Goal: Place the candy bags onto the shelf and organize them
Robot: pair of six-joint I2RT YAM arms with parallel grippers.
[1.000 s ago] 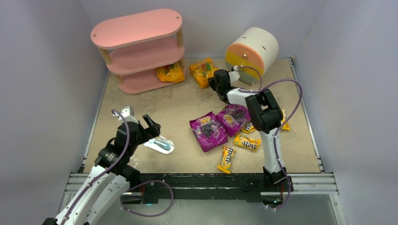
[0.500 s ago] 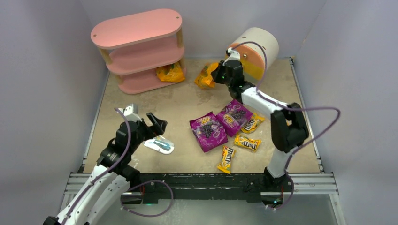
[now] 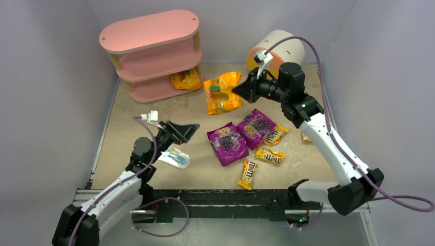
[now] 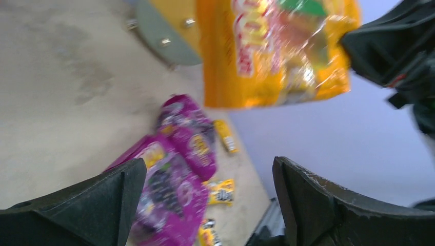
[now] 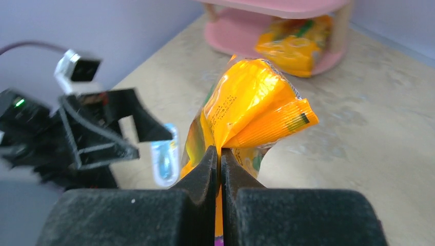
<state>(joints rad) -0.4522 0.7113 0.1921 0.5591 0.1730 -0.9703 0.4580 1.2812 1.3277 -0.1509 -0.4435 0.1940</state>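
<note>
The orange-yellow bag's lettering is turned on its side, so the robot's left gripper will take the lettered end (image 3: 212,107) to let the right gripper grip the bag again upright.
My right gripper (image 3: 239,90) is shut on the edge of a large orange-yellow candy bag (image 3: 221,93), which hangs above the table; it also shows in the right wrist view (image 5: 246,102) and the left wrist view (image 4: 272,51). The pink shelf (image 3: 151,54) stands at the back left with a second orange-yellow bag (image 3: 186,80) on its bottom tier. Two purple bags (image 3: 228,143) (image 3: 256,127) and several small yellow M&M's packs (image 3: 270,156) (image 3: 248,174) lie mid-table. My left gripper (image 3: 191,128) is open and empty, raised, pointing right.
A flat light-blue and white packet (image 3: 174,158) lies under my left arm. The cream drum cabinet (image 3: 279,48) stands at the back right behind my right arm. Grey walls close in the table on three sides.
My right gripper has lifted the orange-yellow bag off the table. My left gripper has risen and swung to the right.
</note>
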